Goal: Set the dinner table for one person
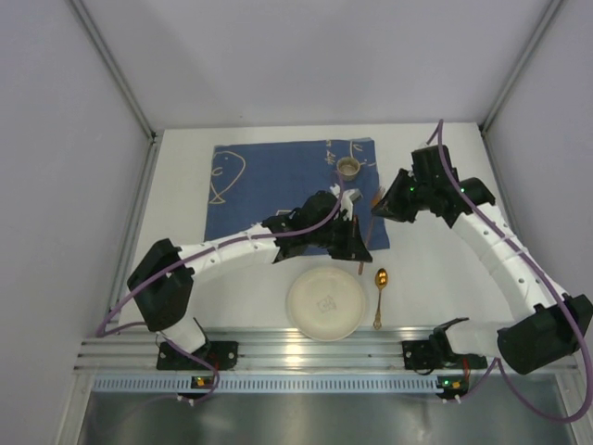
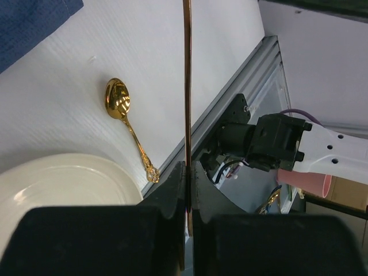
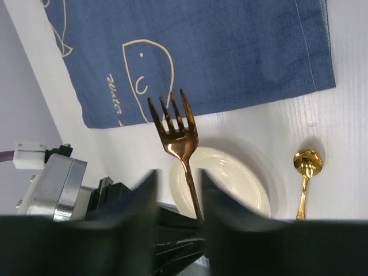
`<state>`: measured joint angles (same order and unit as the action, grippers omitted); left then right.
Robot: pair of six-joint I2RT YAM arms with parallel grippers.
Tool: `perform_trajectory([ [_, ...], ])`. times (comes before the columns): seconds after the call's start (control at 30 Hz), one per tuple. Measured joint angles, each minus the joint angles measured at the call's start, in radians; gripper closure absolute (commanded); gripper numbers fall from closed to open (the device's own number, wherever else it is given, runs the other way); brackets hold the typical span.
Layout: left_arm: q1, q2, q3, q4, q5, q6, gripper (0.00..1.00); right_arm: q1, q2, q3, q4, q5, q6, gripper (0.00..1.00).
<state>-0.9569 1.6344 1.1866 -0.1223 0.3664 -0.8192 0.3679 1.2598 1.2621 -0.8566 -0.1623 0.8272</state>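
My left gripper is going to release the copper fork on the blue cloth [image 1: 246,209] next to the fish outline farthest from the cup.
My left gripper [image 1: 352,237] is shut on the handle of a copper fork [image 1: 360,266] and holds it above the white dinner table [image 1: 435,269], just beyond the cream plate [image 1: 326,303]. In the left wrist view the fork [image 2: 187,86] runs edge-on straight up from the closed jaws [image 2: 188,172]. My right gripper [image 1: 382,206] is open at the fork's tine end. In the right wrist view the fork [image 3: 179,135] stands tines-up between the spread fingers [image 3: 177,175], touching neither. A gold spoon [image 1: 380,295] lies right of the plate.
A blue cloth with pale yellow fish outlines [image 1: 269,185] lies at the back of the table, with a small cup [image 1: 348,168] on its right part. The aluminium rail [image 1: 278,350] and the arm bases run along the near edge. A pink cup [image 2: 305,181] shows beyond the table edge.
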Motion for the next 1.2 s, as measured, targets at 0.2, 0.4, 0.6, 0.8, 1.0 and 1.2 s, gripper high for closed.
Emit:
perform_trajectory([
  [0.2, 0.026, -0.015, -0.047, -0.003, 0.012, 0.015, 1.00, -0.012, -0.004, 0.007, -0.002, -0.023, -0.008, 0.00],
  [0.4, 0.285, -0.150, -0.199, -0.026, 0.122, 0.075, 1.00, -0.067, -0.040, 0.080, -0.051, 0.008, -0.068, 0.00],
  [0.6, 0.646, -0.117, -0.200, -0.067, 0.257, 0.173, 1.00, -0.156, -0.219, -0.023, -0.081, 0.014, -0.103, 0.00],
  [0.8, 0.840, 0.142, -0.067, -0.156, 0.433, 0.307, 1.00, -0.198, -0.301, -0.170, -0.125, -0.014, -0.107, 0.00],
  [1.0, 0.954, 0.298, 0.032, -0.271, 0.515, 0.381, 1.00, -0.201, -0.298, -0.189, -0.136, -0.028, -0.119, 0.00],
  [1.2, 0.999, 0.383, 0.216, -0.383, 0.537, 0.466, 0.94, -0.201, -0.269, -0.189, -0.131, -0.043, -0.122, 0.00],
])
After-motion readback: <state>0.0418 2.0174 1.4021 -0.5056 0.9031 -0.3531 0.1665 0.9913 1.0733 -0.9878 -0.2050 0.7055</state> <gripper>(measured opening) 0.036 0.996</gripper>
